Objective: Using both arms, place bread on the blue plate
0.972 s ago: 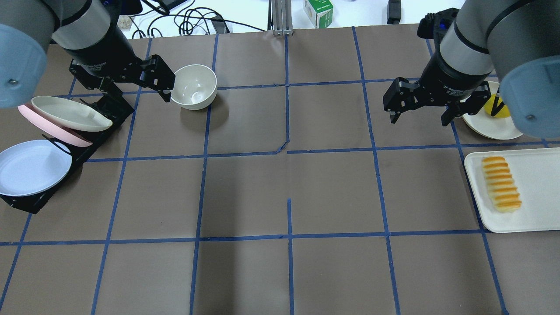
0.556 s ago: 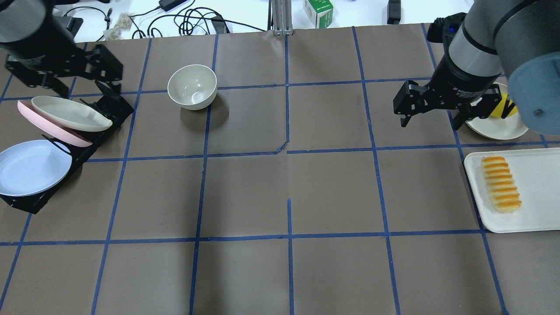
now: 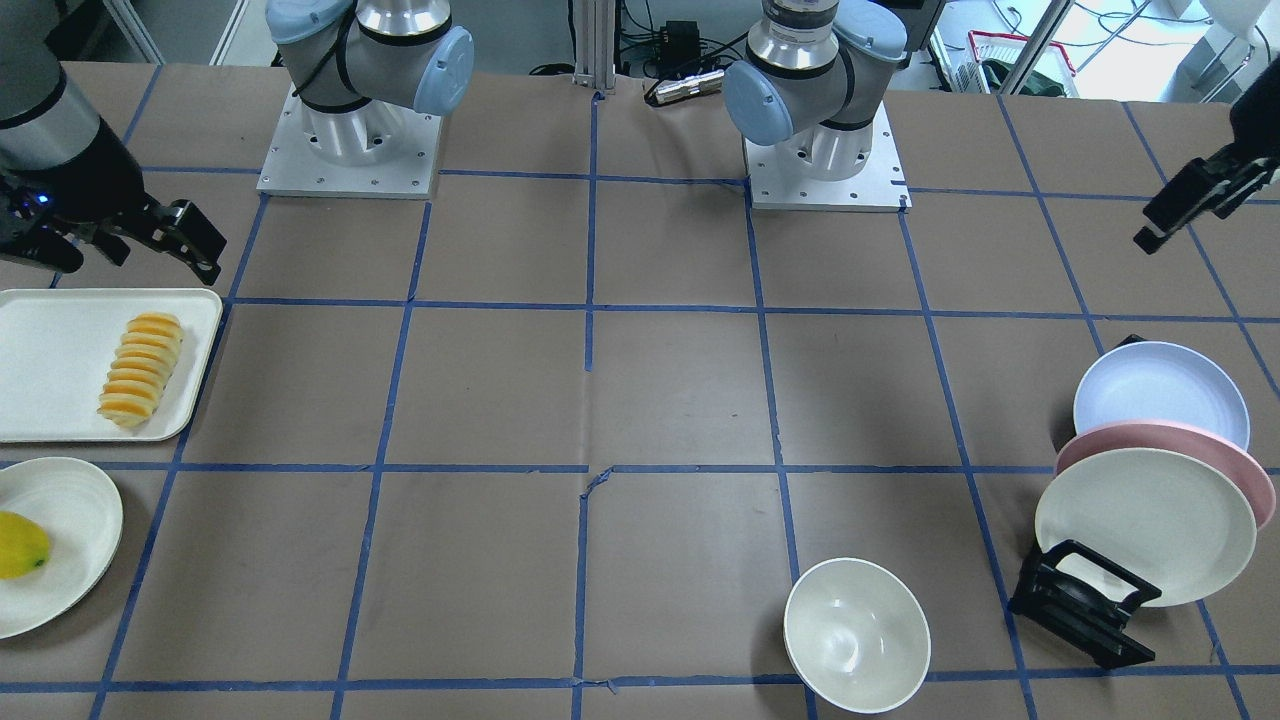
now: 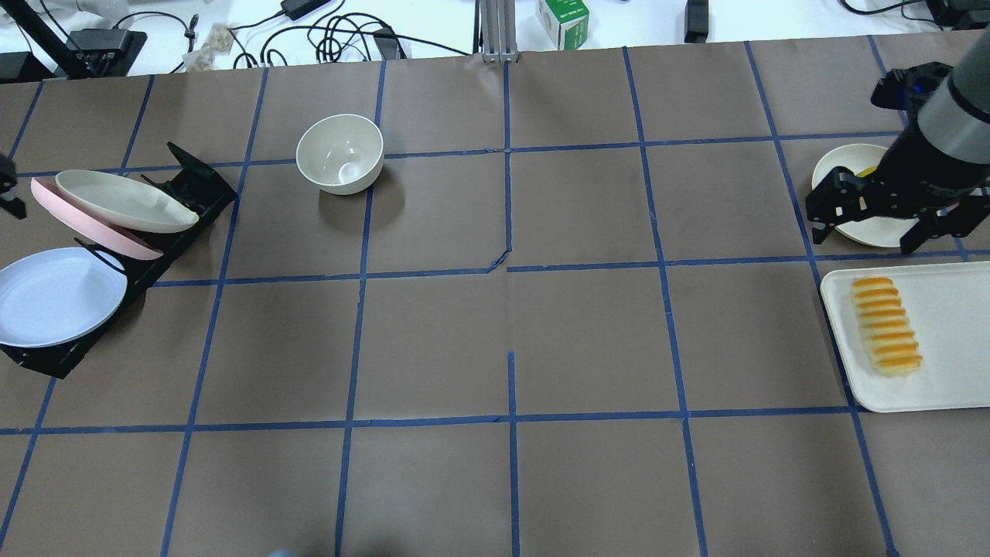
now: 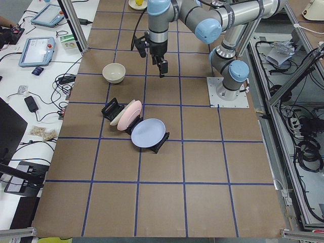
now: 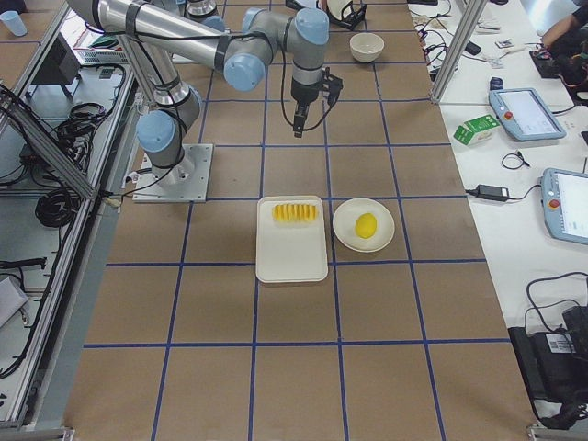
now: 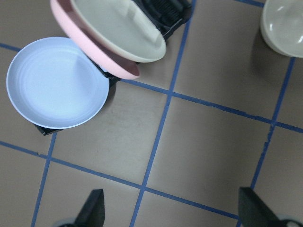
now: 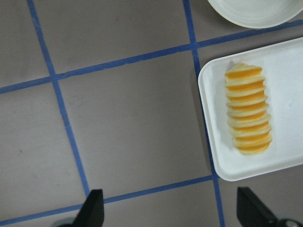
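The bread lies on the white tray. Next, I bring my right gripper to it and close across the bread's middle (image 3: 143, 356) (image 8: 249, 118).
The bread (image 4: 886, 326) lies crosswise on a white tray (image 4: 955, 363) at the right; it also shows in the front view (image 3: 140, 368) and the right wrist view (image 8: 247, 115). The blue plate (image 4: 58, 298) leans in the near end of a black rack (image 4: 147, 267) at the left, seen too in the front view (image 3: 1160, 392) and left wrist view (image 7: 57, 82). My right gripper (image 4: 866, 234) is open and empty, high over the bare table just left of the tray. My left gripper (image 7: 173, 210) is open and empty, high, at the overhead view's left edge (image 4: 8, 186).
A pink plate (image 4: 73, 220) and a cream plate (image 4: 124, 201) lean in the same rack behind the blue plate. A cream bowl (image 4: 340, 153) stands beyond the middle left. A yellow lemon-like fruit (image 3: 20, 545) lies on a cream plate (image 3: 70, 500) beside the tray.
My left gripper has swung left, from beside the bowl to the view's left edge. My right gripper has moved right and nearer, over the bare table by the tray. Both stayed open.
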Controlling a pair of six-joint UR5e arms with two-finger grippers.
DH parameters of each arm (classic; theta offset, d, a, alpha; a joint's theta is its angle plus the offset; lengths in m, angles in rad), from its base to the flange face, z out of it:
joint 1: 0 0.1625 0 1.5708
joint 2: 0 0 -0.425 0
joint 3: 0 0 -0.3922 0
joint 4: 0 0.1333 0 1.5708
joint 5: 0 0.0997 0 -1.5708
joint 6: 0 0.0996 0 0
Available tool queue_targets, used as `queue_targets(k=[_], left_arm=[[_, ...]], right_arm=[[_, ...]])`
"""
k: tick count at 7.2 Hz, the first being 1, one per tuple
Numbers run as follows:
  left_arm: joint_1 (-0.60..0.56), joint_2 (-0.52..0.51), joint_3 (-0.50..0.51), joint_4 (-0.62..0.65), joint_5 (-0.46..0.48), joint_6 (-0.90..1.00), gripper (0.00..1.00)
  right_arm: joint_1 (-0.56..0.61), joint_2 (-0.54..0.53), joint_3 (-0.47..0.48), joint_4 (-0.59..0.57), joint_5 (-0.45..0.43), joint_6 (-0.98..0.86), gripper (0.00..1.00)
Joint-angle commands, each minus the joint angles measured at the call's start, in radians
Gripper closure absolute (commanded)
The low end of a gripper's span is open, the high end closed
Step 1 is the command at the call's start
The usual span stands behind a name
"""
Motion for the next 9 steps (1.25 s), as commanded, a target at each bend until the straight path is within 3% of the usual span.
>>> queue_targets(k=[1,4,6,8,9], left_arm=[[0.194,-0.090,-0.092,0.236,0.002,0.066,0.00],[0.225,-0.262,-0.140,0.469,0.040,0.068,0.00],[0.228,-0.368,-0.124,0.529,0.068,0.059,0.00],[0.229,-0.430,-0.118,0.559,0.109,0.059,0.11],[0.228,-0.437,-0.091,0.558,0.103,0.056,0.10]], right_arm=[[-0.133,0.043,0.126,-0.220,-0.004,-0.208,0.00],[-0.266,0.238,0.173,-0.394,-0.003,-0.331,0.00],[-0.270,0.295,0.211,-0.407,0.000,-0.328,0.00],[-0.270,0.342,0.237,-0.476,-0.003,-0.321,0.00],[-0.270,0.378,0.236,-0.523,-0.047,-0.324,0.00]])
